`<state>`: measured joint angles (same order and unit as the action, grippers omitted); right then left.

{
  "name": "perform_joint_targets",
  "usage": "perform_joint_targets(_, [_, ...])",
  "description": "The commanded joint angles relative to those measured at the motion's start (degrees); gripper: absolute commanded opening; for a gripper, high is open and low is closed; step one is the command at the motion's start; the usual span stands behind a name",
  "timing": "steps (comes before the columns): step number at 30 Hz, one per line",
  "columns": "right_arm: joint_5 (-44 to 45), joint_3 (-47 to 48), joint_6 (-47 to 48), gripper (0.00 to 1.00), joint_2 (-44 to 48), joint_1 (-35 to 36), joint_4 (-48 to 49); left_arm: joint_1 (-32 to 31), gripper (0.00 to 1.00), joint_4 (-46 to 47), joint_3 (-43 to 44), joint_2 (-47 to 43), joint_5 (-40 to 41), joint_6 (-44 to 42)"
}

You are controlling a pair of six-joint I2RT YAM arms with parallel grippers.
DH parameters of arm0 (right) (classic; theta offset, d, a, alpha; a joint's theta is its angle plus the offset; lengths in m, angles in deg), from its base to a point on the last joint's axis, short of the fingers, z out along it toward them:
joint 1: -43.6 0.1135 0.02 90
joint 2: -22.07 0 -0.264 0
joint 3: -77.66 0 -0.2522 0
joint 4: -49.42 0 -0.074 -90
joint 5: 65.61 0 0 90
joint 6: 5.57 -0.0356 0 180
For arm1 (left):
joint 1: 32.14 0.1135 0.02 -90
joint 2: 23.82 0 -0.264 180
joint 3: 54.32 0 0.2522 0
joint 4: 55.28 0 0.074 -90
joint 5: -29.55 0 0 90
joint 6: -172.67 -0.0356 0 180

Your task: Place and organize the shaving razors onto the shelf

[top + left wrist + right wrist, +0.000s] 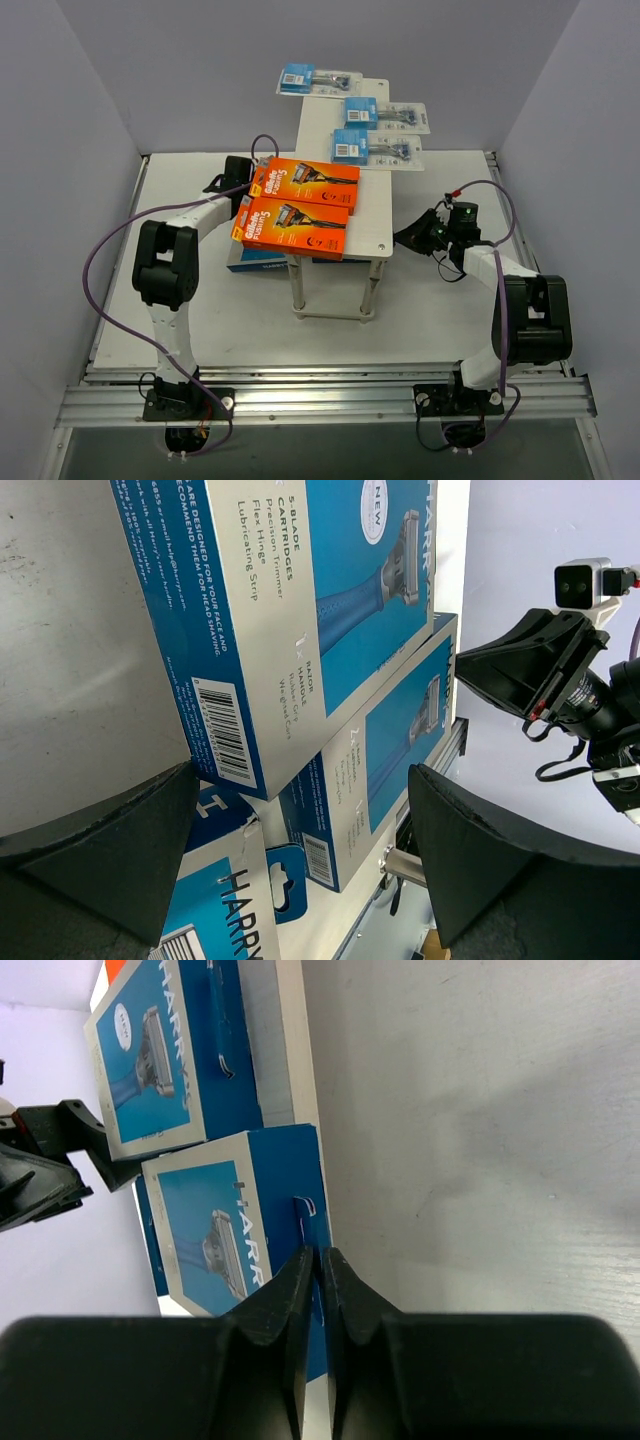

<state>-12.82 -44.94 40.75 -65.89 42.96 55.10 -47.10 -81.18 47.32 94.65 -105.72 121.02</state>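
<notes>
Next, my left gripper closes on the near long side [256, 267] of the blue-and-white box that sticks out past the shelf's near leg.
The shelf [370, 215] stands mid-table. On its top lie two orange razor boxes [305, 183] [293, 228] and, at the far end, three blue-card blister packs [318, 79] [385, 113] [375, 149]. Blue-and-white boxes [255, 262] lie on the lower tier. My left gripper [228, 180] is at the shelf's left side, open, facing stacked blue boxes [300, 610] [390, 750] that lie ahead of its wide-apart fingers [302, 772]. My right gripper [405, 237] is at the shelf's right side. Its fingers [318, 1253] are pinched on the thin hang tab [307, 1210] of a blue-and-white box [215, 1235].
A second blue box [160, 1050] lies beyond the held one. A metal shelf leg [400, 865] stands close to my left gripper's right finger. Grey walls enclose the table on three sides. A purple cable runs along each arm.
</notes>
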Motion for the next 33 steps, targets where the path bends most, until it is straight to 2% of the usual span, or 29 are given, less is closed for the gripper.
perform_joint_targets(1, [1.7, 3.4, 0.5, 0.1, 2.4, 0.3, -0.2, -0.2, 0.94, 2.2, 0.2, -3.0, -2.2, -0.8])
perform_joint_targets(4, [1.9, 4.3, 1.4, 0.22, 3.7, 0.1, -2.5, 0.5, 0.94, 1.9, 0.0, -3.2, -2.4, -0.9])
perform_joint_targets(6, [1.9, 4.6, 1.7, 0.26, 4.3, -0.2, -3.4, 1.2, 0.94, 2.0, -0.1, -3.3, -2.5, -0.9])
perform_joint_targets(7, [1.7, 4.7, 1.8, 0.31, 4.7, -0.7, -3.7, 1.4, 0.94, 2.1, -0.2, -3.4, -2.5, -0.9])
perform_joint_targets(13, [1.8, 5.6, 3.4, 0.48, 6.9, -3.0, -7.1, 2.8, 0.94, 2.1, 0.1, -4.0, -3.1, -1.3])
perform_joint_targets(23, [3.4, 8.0, 8.5, 0.51, 11.7, -5.2, -15.6, 7.9, 0.94, 2.6, 0.0, -5.6, -4.6, -1.3])
perform_joint_targets(25, [3.8, 7.9, 8.9, 0.51, 13.3, -5.2, -16.7, 8.6, 0.94, 0.4, 0.5, -6.0, -4.4, -3.8])
perform_joint_targets(28, [5.6, 6.4, 9.0, 0.51, 17.1, -5.0, -18.8, 9.9, 0.94, -8.2, 3.5, -5.8, -1.5, -10.6])
perform_joint_targets(33, [8.0, 3.8, 10.5, 0.53, 22.4, -4.8, -21.9, 12.1, 0.94, -9.5, -0.9, -9.1, 2.8, -6.9])
